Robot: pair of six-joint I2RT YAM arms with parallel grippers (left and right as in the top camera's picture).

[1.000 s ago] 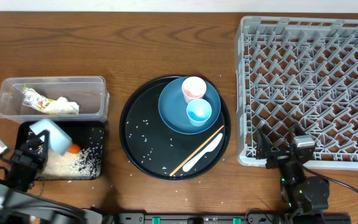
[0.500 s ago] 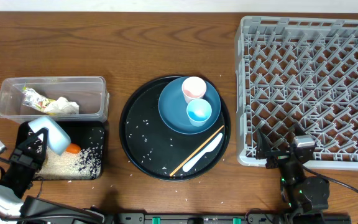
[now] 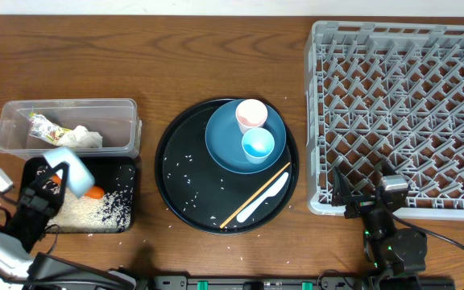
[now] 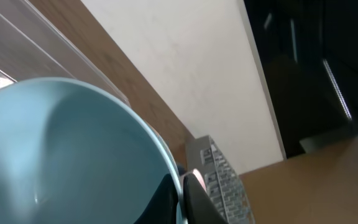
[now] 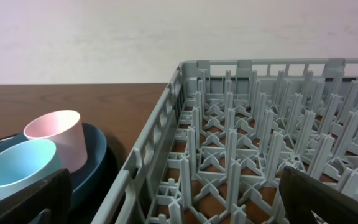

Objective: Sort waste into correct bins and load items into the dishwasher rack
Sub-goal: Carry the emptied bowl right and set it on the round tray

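Note:
My left gripper will release the light-blue bowl on the round black tray (image 3: 192, 192) between the dark-blue plate and the tray's rim.
My left gripper (image 3: 53, 180) is shut on the rim of the light-blue bowl (image 3: 72, 167) and holds it tilted over the flat black tray (image 3: 127, 171). That tray holds white rice grains (image 3: 95, 211) and the orange carrot (image 3: 95, 192). In the left wrist view the bowl (image 4: 61, 155) fills the left, with the jaws (image 4: 180, 200) clamped on its rim. The clear tub (image 3: 67, 105) holds the snack wrapper (image 3: 43, 126) and white paper (image 3: 84, 137). My right gripper (image 3: 367, 196) is open and empty at the grey rack's (image 3: 401, 105) front-left corner; the right wrist view shows the rack (image 5: 260, 143).
The round black tray (image 3: 176, 185) carries the dark-blue plate (image 3: 224, 141) with the pink cup (image 3: 251, 114) and light blue cup (image 3: 258, 145), plus the chopstick (image 3: 252, 197), white knife (image 3: 266, 197) and scattered rice (image 3: 185, 167). Both cups (image 5: 55, 134) show in the right wrist view.
My left gripper has shifted slightly and the bowl has moved a little toward the far side and tipped further. The right arm has not moved.

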